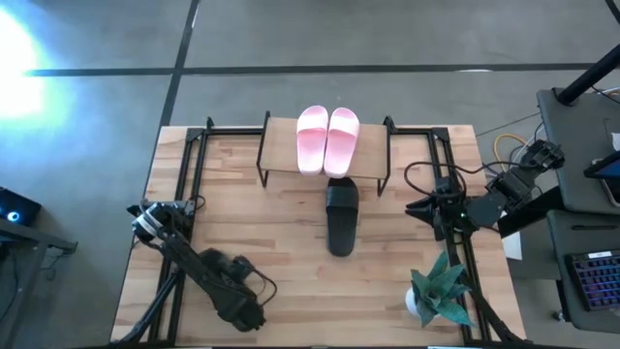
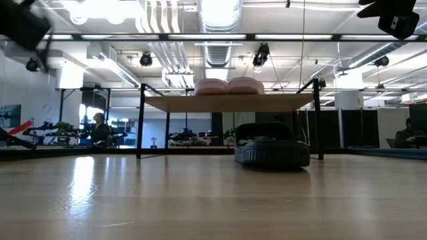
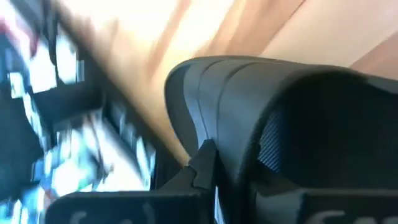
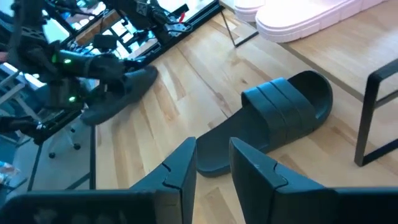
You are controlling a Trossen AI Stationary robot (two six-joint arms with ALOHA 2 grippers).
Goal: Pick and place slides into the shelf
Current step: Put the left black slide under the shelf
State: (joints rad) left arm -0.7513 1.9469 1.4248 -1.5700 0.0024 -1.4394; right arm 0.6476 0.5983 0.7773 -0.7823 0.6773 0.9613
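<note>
My left gripper has the second black slide near the table's near corner. I should put it down on bare tabletop (image 1: 303, 229) beside the lying black slide.
Two pale pink slides (image 1: 327, 139) lie side by side on the plank top of the shelf (image 1: 281, 150), and also show in the low view (image 2: 228, 86). One black slide (image 1: 341, 218) lies sole-down on the table, its far end under the shelf; the low view (image 2: 271, 150) and the right wrist view (image 4: 273, 121) show it too. A second black slide (image 4: 118, 93) is at my left gripper (image 1: 242, 291), near the table's near-left corner. My right gripper (image 4: 211, 168) hangs open above the table, right of the lying black slide. My left gripper is shut on the second black slide (image 3: 261, 93). One finger (image 3: 202, 163) lies against the outer side of its wide strap (image 3: 214, 118); the slide itself hides the other finger. In the right wrist view the slide is tilted in the hold.
A potted green plant (image 1: 441, 291) stands near the table's near-right corner. Black frame rails (image 1: 189, 155) run along the table's left and right sides. Bare tabletop (image 1: 281, 233) lies between the two arms, in front of the shelf.
</note>
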